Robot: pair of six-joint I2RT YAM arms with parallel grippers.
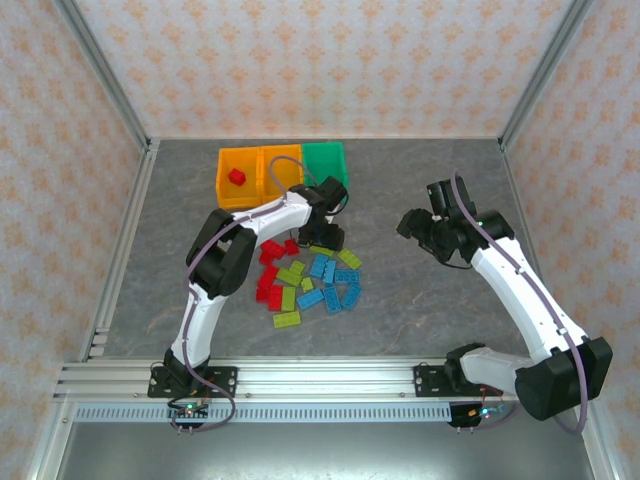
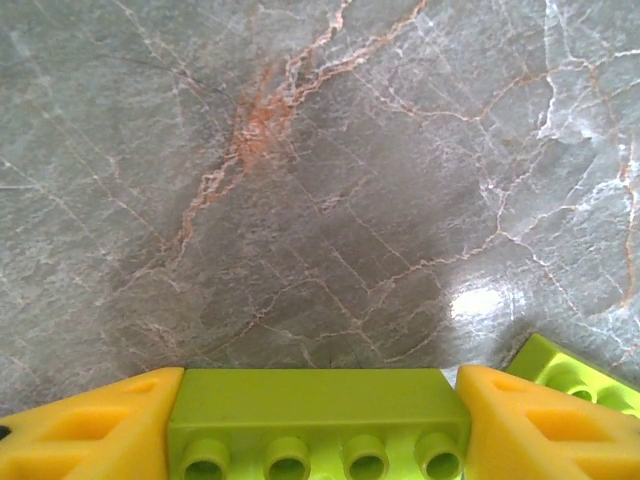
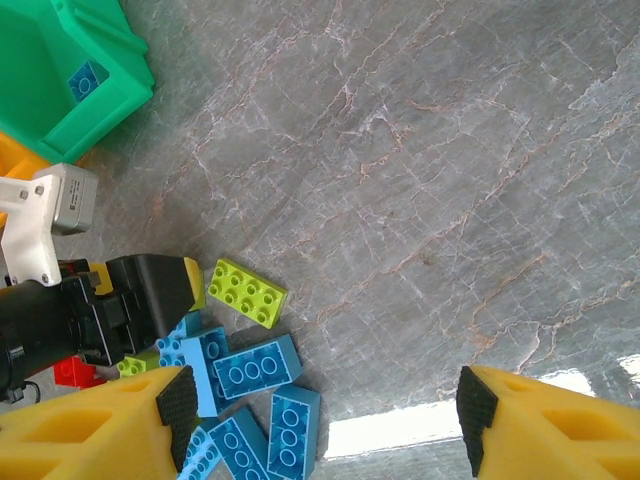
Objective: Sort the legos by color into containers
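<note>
Next, my left gripper drops the lime green brick inside the empty orange bin point(image 1: 280, 186) next to the green bin.
My left gripper point(image 1: 325, 238) hangs at the far edge of the lego pile point(image 1: 310, 282), shut on a lime green brick point(image 2: 315, 420) that fills the gap between its yellow fingers point(image 2: 90, 425). Another lime brick point(image 2: 575, 375) lies just to its right. My right gripper point(image 1: 425, 228) is open over bare table right of the pile, with nothing between its pads point(image 3: 176, 398). In the right wrist view several blue bricks point(image 3: 255, 368) and a lime brick point(image 3: 247, 292) lie beside the left gripper point(image 3: 150, 290).
Three bins stand in a row at the back: an orange one point(image 1: 228, 195) holding a red brick point(image 1: 237, 178), a second orange one point(image 1: 268, 166), and a green one point(image 1: 325, 160) with a blue brick point(image 3: 87, 80) inside. Bare grey table point(image 1: 440, 300) lies right of the pile.
</note>
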